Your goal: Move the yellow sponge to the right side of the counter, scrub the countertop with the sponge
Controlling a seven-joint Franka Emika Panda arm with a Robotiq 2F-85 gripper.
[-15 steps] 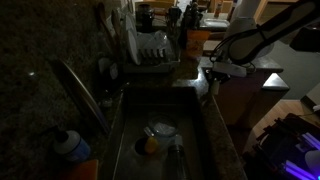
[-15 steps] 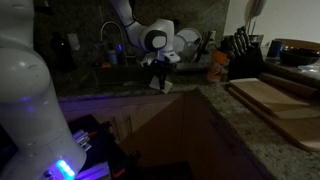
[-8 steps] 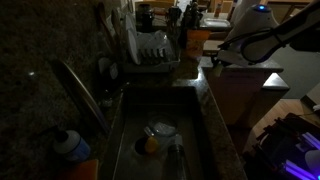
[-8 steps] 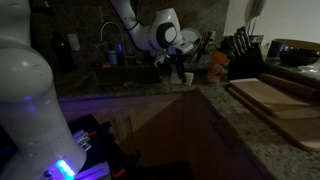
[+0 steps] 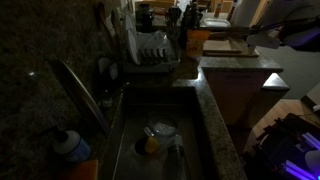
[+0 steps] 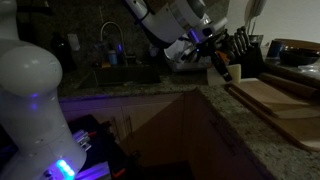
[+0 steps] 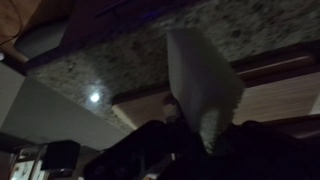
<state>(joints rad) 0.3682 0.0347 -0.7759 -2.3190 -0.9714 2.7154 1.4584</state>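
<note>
Next, my gripper lets the yellow sponge go on the granite counter [image 5: 220, 61] next to the near edge of the wooden board.
In the wrist view the yellow sponge [image 7: 200, 75] is a pale rectangular block standing out from my gripper [image 7: 205, 135], which is shut on its lower end. Behind it lie the speckled granite counter [image 7: 120, 60] and a wooden board. In an exterior view my gripper [image 6: 219, 64] hangs above the counter [image 6: 250, 135] just in front of the knife block, past the corner; the sponge is a small blur under it. In an exterior view the arm [image 5: 280, 35] is a motion-blurred shape at the upper right, over the counter [image 5: 215, 110].
The room is dim. A sunken sink [image 5: 190, 125] holds dishes and an orange-yellow lump [image 5: 150, 144]. A dish rack [image 5: 150, 50] stands behind it, and a faucet [image 5: 80, 90] and a dark-capped bottle [image 5: 68, 145] beside it. A knife block [image 6: 243, 55] and cutting boards [image 6: 275, 95] occupy the counter.
The arm has swung away from the sink's edge, round the corner toward the knife block and cutting boards, carrying the sponge. The gripper has stayed shut on it.
</note>
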